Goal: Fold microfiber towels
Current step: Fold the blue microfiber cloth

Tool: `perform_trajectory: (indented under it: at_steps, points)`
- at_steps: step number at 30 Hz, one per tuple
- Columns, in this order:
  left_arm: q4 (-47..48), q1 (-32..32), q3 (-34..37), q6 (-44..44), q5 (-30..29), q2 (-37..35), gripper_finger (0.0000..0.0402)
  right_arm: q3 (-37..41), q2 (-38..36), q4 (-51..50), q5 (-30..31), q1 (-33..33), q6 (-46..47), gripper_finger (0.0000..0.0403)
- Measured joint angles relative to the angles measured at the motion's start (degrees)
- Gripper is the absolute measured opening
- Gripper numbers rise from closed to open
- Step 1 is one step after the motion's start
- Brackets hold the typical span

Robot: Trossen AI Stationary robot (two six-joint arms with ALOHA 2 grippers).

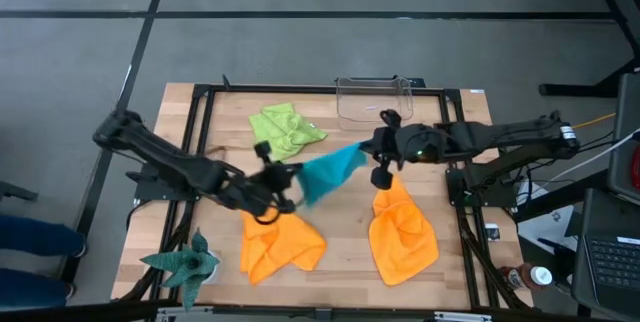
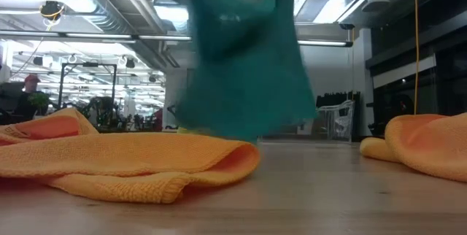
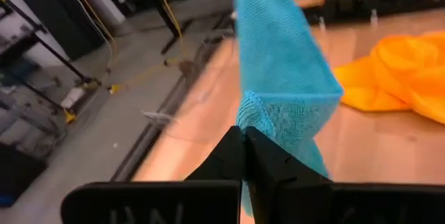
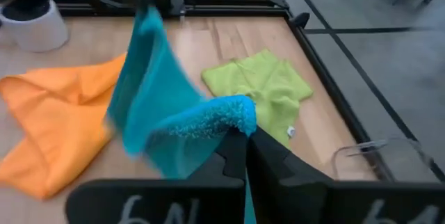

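Observation:
My left gripper has the teal blue towel. Next, I let go of it with that gripper on the wood (image 1: 317, 173) between the lime green towel and orange towels.
The teal blue towel (image 1: 330, 172) hangs in the air at mid-table between my two grippers. My left gripper (image 1: 285, 180) is shut on its left end, my right gripper (image 1: 375, 147) on its right end. In the low view the teal towel (image 2: 244, 60) hangs clear of the table. One orange towel (image 1: 280, 242) lies crumpled at the near middle. The other orange towel (image 1: 402, 230) lies crumpled at the near right. The lime green towel (image 1: 285, 130) lies crumpled at the far side. My left gripper pinches an edge of the teal towel (image 3: 268, 123) between its two shut fingers. The towel is lifted clear of the table and stretches away toward the other gripper. My right gripper pinches a bunched edge of the teal towel (image 4: 226, 116) between its two shut fingers. The cloth runs away from the fingers toward my left gripper, clear of the table.
A clear plastic bin (image 1: 375, 102) stands at the far edge. A dark green spiky plant figure (image 1: 185, 260) stands at the near left corner in a white pot. A black frame (image 1: 200, 102) runs around the wooden tabletop.

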State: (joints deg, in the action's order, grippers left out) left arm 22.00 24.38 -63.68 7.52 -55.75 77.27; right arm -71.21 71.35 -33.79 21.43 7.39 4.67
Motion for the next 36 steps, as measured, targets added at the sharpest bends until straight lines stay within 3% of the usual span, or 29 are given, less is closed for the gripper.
perform_trajectory:
  at_steps: [4, 14, 20, 23, 30, 36]
  points:
    - [-0.91, 2.01, -0.04, -0.47, -0.33, -5.38, 0.0, -5.7, 0.02, -8.02, 0.0, 1.58, 2.82, 0.0002]
    - [-4.68, 9.51, -0.02, 2.24, 2.66, -6.02, 0.0, -7.84, -0.2, -14.67, -3.09, 8.79, 7.64, 0.0002]
    - [-4.16, 14.54, -0.04, -0.47, -7.7, -6.66, 0.0, -7.14, -0.22, -20.61, 1.69, 10.59, 10.63, 0.0002]
    - [-0.21, 14.28, -0.04, 3.35, -7.43, -6.3, 0.0, -6.05, -0.17, -20.7, 1.53, 10.5, 11.62, 0.0002]
    - [16.22, 8.71, -0.04, 20.49, -4.26, -1.97, 0.0, 3.75, 0.13, -11.78, 1.51, 7.38, 11.66, 0.0002]
    - [25.32, 1.31, -0.02, 20.49, -7.43, 1.61, 0.0, 16.63, 0.17, 4.47, 5.05, -0.1, 7.93, 0.0002]
